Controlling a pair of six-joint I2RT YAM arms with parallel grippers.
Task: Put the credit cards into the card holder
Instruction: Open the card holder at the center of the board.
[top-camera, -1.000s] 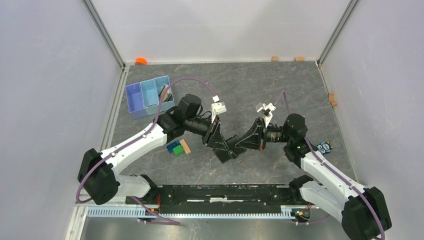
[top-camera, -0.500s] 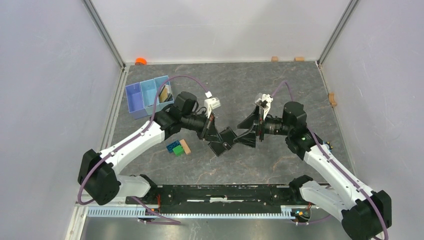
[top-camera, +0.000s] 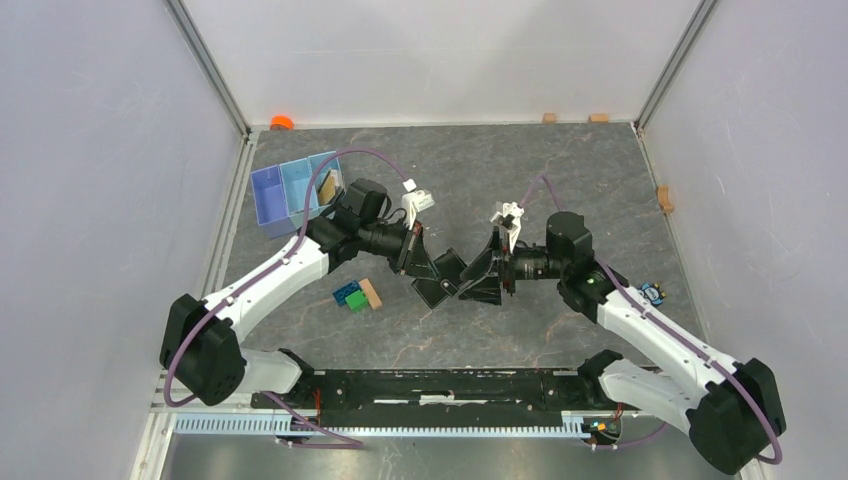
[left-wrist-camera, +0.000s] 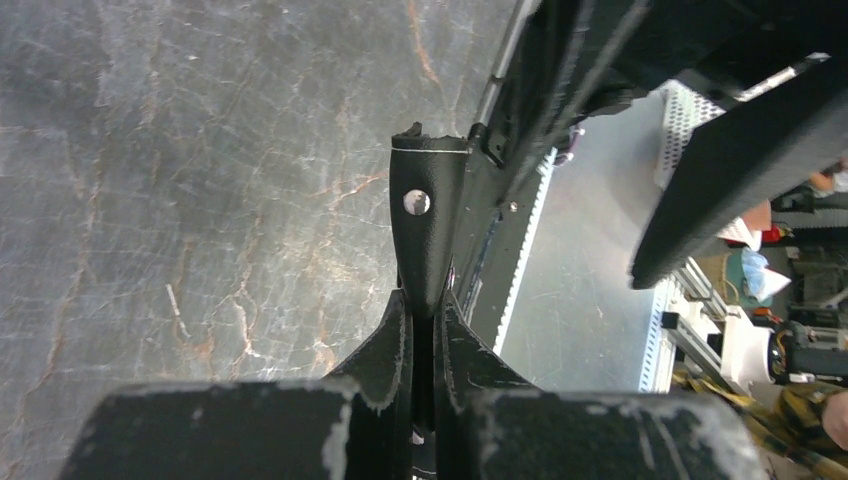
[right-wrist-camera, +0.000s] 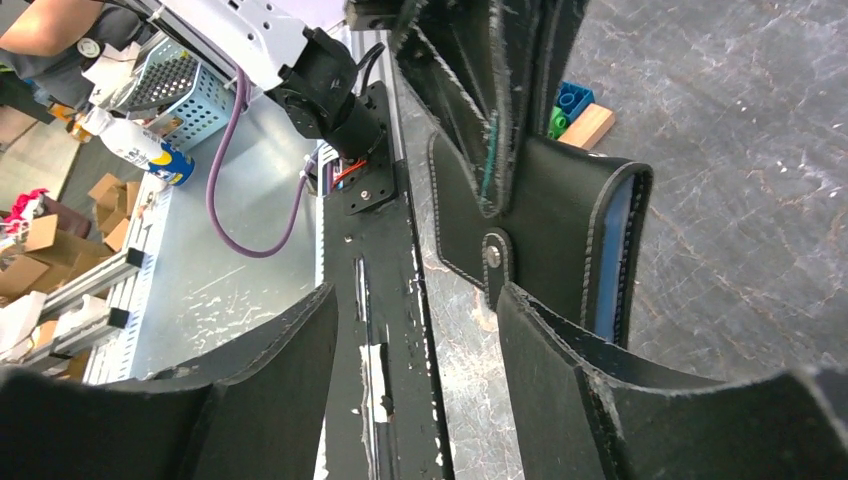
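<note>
The robot's left gripper needs to release the card holder on the grey table (top-camera: 424, 299) beside the tan wooden block. The card holder now hangs over the table's middle.
The card holder (top-camera: 447, 276), a black folding wallet, hangs over the middle of the table between the two arms. My left gripper (top-camera: 427, 268) is shut on its black body (left-wrist-camera: 428, 225), pinched between the fingers (left-wrist-camera: 385, 345). In the right wrist view the card holder (right-wrist-camera: 555, 225) shows its light blue lining (right-wrist-camera: 611, 250) just past my right fingertip (right-wrist-camera: 535, 330). My right gripper (right-wrist-camera: 418, 295) is open, with only table and rail between its fingers. In the top view my right gripper (top-camera: 482, 281) faces the holder closely. Several tan and dark credit cards (top-camera: 333, 184) stand in the blue tray.
The light blue three-compartment tray (top-camera: 285, 195) sits at the back left. Green and blue toy bricks (top-camera: 350, 297) and a tan wooden block (top-camera: 372, 293) lie under the left arm. An orange object (top-camera: 282, 122) and small wooden blocks (top-camera: 549, 117) line the edges.
The right gripper has let go of the card holder and opened. The left gripper has kept hold of the holder. Both arms and the holder have shifted left and away.
</note>
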